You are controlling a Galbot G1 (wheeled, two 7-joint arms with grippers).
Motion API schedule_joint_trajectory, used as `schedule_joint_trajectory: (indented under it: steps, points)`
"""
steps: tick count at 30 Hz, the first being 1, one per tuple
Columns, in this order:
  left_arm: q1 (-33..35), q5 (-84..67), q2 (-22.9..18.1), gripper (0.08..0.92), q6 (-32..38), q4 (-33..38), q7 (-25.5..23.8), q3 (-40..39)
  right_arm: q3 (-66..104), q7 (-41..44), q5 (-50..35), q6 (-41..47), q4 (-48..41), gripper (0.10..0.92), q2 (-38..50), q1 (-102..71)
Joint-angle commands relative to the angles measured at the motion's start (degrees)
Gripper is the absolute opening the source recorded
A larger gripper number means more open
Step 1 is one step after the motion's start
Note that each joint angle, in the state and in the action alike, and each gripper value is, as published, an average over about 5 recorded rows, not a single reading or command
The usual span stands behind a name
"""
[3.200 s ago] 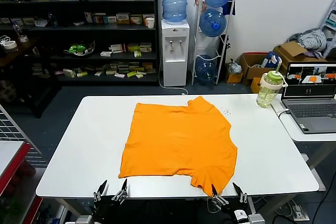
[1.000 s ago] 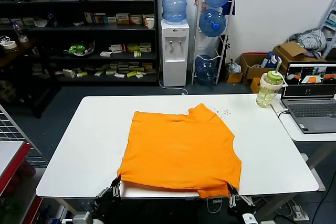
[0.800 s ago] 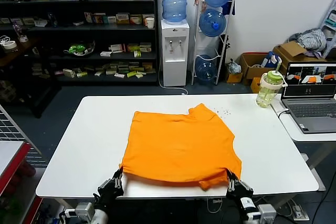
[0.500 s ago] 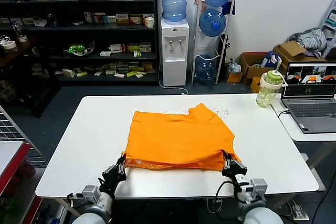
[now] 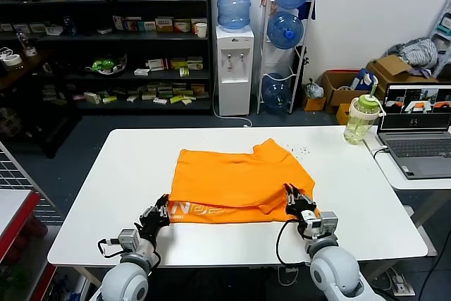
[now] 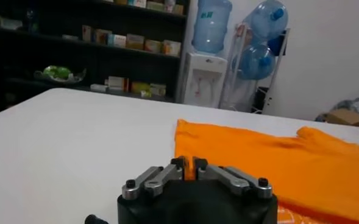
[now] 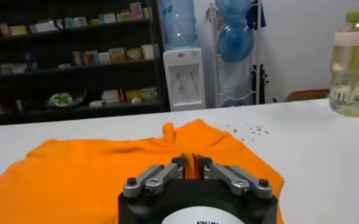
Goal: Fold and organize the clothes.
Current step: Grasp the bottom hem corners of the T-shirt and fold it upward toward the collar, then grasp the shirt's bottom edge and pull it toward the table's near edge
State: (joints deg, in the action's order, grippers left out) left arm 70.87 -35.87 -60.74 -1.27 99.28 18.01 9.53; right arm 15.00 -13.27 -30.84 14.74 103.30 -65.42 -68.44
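The left gripper is pinching the top layer's edge, short of the T-shirt's near edge, so it should open and take the T-shirt's near corner (image 5: 172,220) before it pulls.
The clothes, one orange T-shirt (image 5: 239,177), lie on the white table (image 5: 99,195) with the near part doubled back over the rest. White lettering (image 5: 201,209) shows along the turned-up strip. My left gripper (image 5: 163,209) sits at the fold's left corner, its fingers nearly together with orange cloth pinched between them (image 6: 188,163). At the fold's right corner my right gripper (image 5: 297,202) also has orange cloth clamped in its narrow gap (image 7: 191,161). The collar end (image 7: 185,129) lies at the right side.
A green-capped bottle (image 5: 361,119) stands at the table's far right corner. A laptop (image 5: 419,139) sits on the side table beyond it. Small dark specks (image 5: 303,149) lie near the collar. Bare tabletop surrounds the shirt on the left and right.
Both grippers lifted the shirt's near side edge and sleeve from the table's front edge and carried them away from me over the shirt. The shirt is now about three quarters as deep and its lettering shows.
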Motion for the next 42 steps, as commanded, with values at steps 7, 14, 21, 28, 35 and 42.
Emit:
schedule_joint_trajectory:
  steps: [7, 14, 21, 28, 35, 42]
  points:
    - [3.86, 1.0, 1.64, 0.484, -2.41, 1.81, 0.05, 2.22, 3.81, 2.43, 2.43, -0.09, -0.03, 0.59, 2.98, -2.58]
    - [10.85, 1.07, 0.06, 0.683, -1.34, 2.72, -2.85, 4.43, 8.67, 6.5, 1.07, -0.2, 1.19, 0.78, 6.17, -12.17]
    - [8.34, 0.79, -1.21, 0.816, -0.97, 0.89, -3.45, 3.76, 9.83, 9.64, -1.0, 0.21, -1.86, 0.822, 6.3, -12.65]
    - [5.92, 0.23, -1.35, 0.823, -1.07, -0.56, -3.09, 2.74, 9.44, 10.34, -3.26, 1.2, -3.83, 0.823, 6.26, -11.15]
    - [4.59, 0.2, -1.69, 0.823, -1.03, -2.14, -2.69, 2.37, 8.5, 10.52, -3.69, 1.49, -4.92, 0.823, 6.03, -9.67]
    - [4.14, 0.26, -1.61, 0.804, -1.06, -2.08, -1.91, 2.0, 7.85, 10.45, -3.91, 1.55, -4.92, 0.718, 5.63, -8.83]
